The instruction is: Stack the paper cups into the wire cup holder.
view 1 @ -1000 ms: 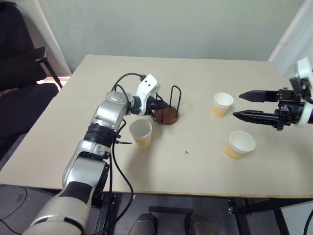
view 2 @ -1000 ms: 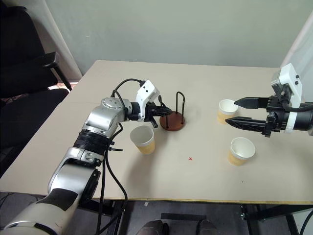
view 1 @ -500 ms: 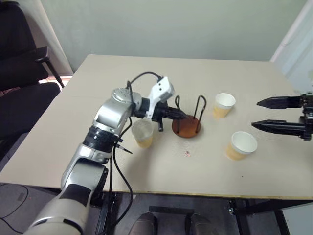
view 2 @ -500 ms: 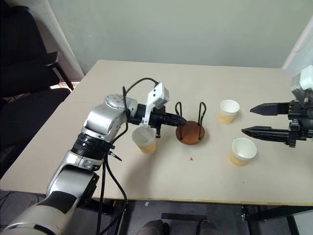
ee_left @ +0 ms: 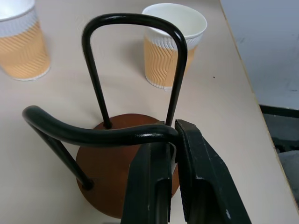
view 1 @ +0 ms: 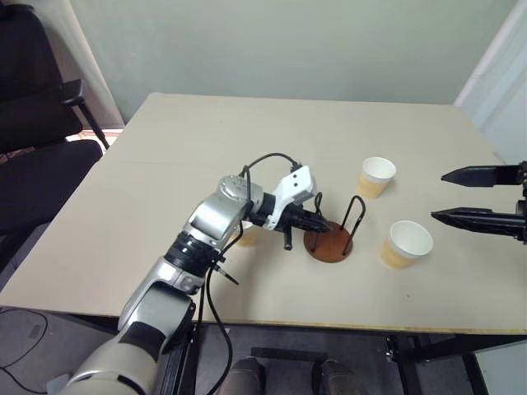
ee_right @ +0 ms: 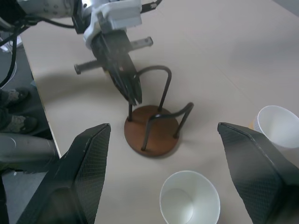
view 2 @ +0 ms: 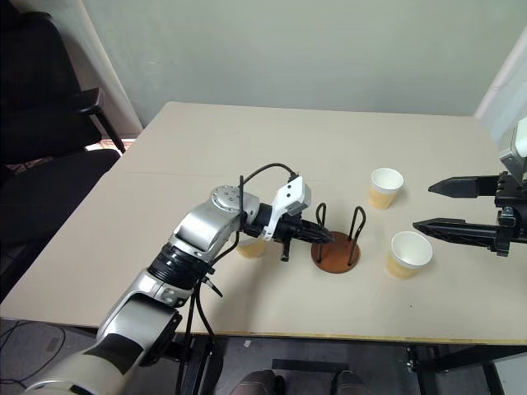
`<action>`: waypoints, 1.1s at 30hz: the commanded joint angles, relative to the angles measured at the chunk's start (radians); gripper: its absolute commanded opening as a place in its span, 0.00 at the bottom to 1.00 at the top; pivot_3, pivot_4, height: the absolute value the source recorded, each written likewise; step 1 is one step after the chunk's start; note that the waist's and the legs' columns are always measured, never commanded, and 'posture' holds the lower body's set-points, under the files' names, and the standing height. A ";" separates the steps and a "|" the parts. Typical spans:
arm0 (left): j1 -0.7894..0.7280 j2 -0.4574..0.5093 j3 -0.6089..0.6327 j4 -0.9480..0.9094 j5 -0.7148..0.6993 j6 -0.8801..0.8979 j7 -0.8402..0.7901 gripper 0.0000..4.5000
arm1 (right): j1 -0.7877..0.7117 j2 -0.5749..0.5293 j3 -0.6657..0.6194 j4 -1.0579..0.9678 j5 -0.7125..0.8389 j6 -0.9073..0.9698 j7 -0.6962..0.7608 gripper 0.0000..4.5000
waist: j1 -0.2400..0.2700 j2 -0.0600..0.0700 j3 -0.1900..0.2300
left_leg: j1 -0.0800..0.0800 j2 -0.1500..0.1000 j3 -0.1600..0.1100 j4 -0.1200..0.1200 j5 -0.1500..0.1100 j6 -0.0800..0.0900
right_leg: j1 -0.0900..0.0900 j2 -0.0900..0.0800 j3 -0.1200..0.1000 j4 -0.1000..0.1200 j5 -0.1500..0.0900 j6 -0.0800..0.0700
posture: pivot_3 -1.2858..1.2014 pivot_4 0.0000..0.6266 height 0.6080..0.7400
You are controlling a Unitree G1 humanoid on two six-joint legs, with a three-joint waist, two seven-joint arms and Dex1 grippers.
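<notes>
The further-back paper cup faces the nearer paper cup. My right gripper should go to it next and close on its near-side rim (view 1: pixel 382 182) (ee_right: pixel 260 129), facing the nearer paper cup.
The wire cup holder (view 1: pixel 331 245), a red-brown disc with two black wire loops, stands near the table's front middle. My left gripper (ee_left: pixel 172 140) is shut on a side leg of its left loop, reaching in from the left. Two paper cups stand upright to the holder's right, one further back (view 1: pixel 376 176) and one nearer (view 1: pixel 407 243). A third paper cup (view 2: pixel 251 247) stands to the holder's left, mostly hidden behind my left forearm. My right gripper (view 1: pixel 440 196) hovers open at the right edge, level and pointing left, just beyond the two right cups and holding nothing.
The beige table (view 1: pixel 165 164) has bare room at the back and on its left half. A black office chair (view 1: pixel 33 99) stands off the table's left corner. The table's front edge lies a short way in front of the holder.
My left gripper has dragged the holder to the right and toward the front edge, closer to the two right cups. My right gripper has drawn back toward the right edge.
</notes>
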 commanded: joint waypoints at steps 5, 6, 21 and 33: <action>0.075 0.078 -0.066 -0.100 0.056 -0.023 -0.028 0.19 | -0.028 -0.025 0.015 0.015 -0.001 -0.050 0.001 0.85 | -0.002 0.002 -0.001 | 0.004 -0.001 0.000 0.001 -0.001 0.001 | 0.005 0.000 0.003 -0.001 -0.002 0.002 | 0.52 0.24 1.00; 0.080 0.089 -0.065 -0.117 0.055 -0.021 -0.030 0.26 | -0.031 -0.024 0.023 0.015 0.000 -0.055 0.000 0.85 | -0.003 0.002 -0.001 | 0.005 -0.001 0.000 0.000 -0.001 0.001 | 0.005 0.000 0.004 -0.001 -0.003 0.003 | 0.52 0.24 1.00; -0.081 0.179 0.069 -0.142 0.016 -0.031 -0.041 0.99 | -0.141 -0.029 0.230 0.113 -0.069 -0.193 0.034 0.85 | -0.004 0.002 -0.001 | 0.003 -0.002 0.000 0.001 -0.006 0.005 | 0.004 0.000 0.006 -0.001 -0.006 0.004 | 0.52 0.24 1.00; -0.198 0.298 0.268 -0.031 -0.104 0.062 -0.064 1.00 | -0.527 0.171 0.634 0.398 -0.353 -0.380 0.081 0.99 | -0.015 0.002 -0.001 | 0.002 -0.001 0.001 0.002 -0.010 0.007 | 0.000 -0.001 0.007 0.000 -0.005 0.004 | 0.52 0.24 1.00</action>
